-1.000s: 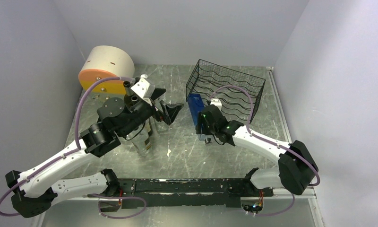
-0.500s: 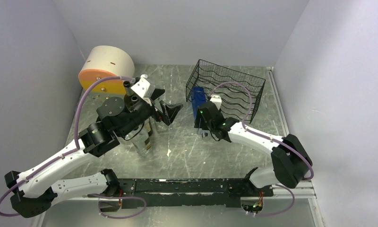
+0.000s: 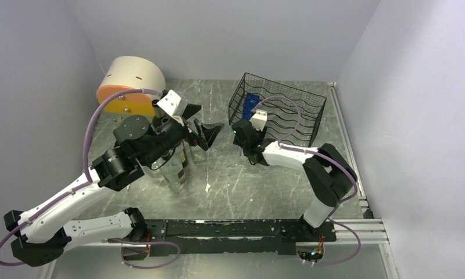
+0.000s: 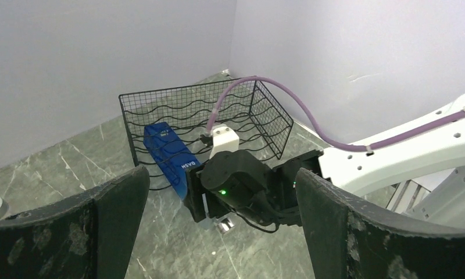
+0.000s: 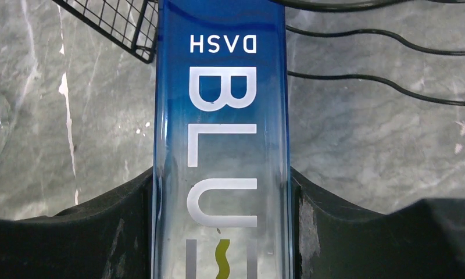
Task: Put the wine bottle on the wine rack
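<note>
Next, my right gripper lets go of the wine bottle on the wavy wires [image 3: 239,111] next to the rack's mesh end nearest my left gripper.
The wine bottle [image 5: 221,145] is blue glass with white lettering, and my right gripper [image 5: 221,186] is shut on its upper body, near the cap, with a finger on each side. In the top view its far end [image 3: 251,99] lies inside the left side of the black wire wine rack [image 3: 288,113], ahead of the right gripper [image 3: 243,127]. The left wrist view shows the bottle [image 4: 169,154] slanting over the rack's [image 4: 259,113] near edge onto its wavy wires. My left gripper [image 3: 204,132] stands open and empty to the left of the rack, facing the right gripper.
A beige cylinder with an orange face [image 3: 130,87] lies at the back left. Clear glass vessels [image 3: 178,171] stand under my left forearm. The rack's mesh corner [image 5: 122,26] and wavy wires [image 5: 387,55] flank the bottle. Grey walls close in on three sides.
My right arm has pushed forward, carrying the bottle from in front of the rack into its left side. The left gripper has risen slightly and stays open.
</note>
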`<state>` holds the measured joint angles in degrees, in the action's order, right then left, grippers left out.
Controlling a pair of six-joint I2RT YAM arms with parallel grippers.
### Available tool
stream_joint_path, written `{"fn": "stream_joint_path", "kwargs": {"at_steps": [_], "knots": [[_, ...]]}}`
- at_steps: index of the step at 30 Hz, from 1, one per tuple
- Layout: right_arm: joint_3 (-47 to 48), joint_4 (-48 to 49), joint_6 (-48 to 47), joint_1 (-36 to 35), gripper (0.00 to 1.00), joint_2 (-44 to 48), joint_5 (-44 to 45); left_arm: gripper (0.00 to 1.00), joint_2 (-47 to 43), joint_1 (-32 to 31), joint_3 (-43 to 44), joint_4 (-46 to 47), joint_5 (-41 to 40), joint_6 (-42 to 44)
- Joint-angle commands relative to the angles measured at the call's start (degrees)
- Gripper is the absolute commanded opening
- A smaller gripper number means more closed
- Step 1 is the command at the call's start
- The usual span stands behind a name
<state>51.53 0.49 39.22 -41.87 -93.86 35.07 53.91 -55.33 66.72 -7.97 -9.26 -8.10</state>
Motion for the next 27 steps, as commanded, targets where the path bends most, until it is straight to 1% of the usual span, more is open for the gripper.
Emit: {"fn": "stream_joint_path", "kwargs": {"at_steps": [1, 4, 7, 15, 20, 23, 27], "knots": [[7.9, 14.5, 0.6, -0.7, 0.0, -2.1, 10.8, 1.0, 0.4, -0.1, 2.2, -0.1, -0.4, 1.4], [10.8, 12.3, 3.7, -0.7, 0.0, -4.8, 13.0, 1.0, 1.9, -0.1, 4.6, -1.6, 0.0, 2.4], [14.4, 8.1, 7.2, -0.8, 0.0, -7.5, 15.0, 1.0, 3.3, -0.2, 6.7, -2.9, -0.4, 3.1], [19.4, 2.4, 11.2, -0.8, 0.0, -12.7, 18.6, 1.0, 5.8, -0.1, 9.5, -4.2, -0.6, 3.5], [21.8, 0.9, 11.5, -0.5, 0.0, -15.3, 17.1, 1.0, 6.2, -0.1, 10.4, -4.3, -0.9, 4.1], [23.6, -0.1, 11.7, -0.1, 0.05, -17.1, 15.4, 1.0, 6.0, -0.1, 10.2, -4.1, -1.0, 4.2], [25.0, -0.2, 12.0, 0.4, 0.15, -18.5, 12.9, 1.0, 5.5, -0.2, 10.0, -4.6, -0.8, 4.1]]}}
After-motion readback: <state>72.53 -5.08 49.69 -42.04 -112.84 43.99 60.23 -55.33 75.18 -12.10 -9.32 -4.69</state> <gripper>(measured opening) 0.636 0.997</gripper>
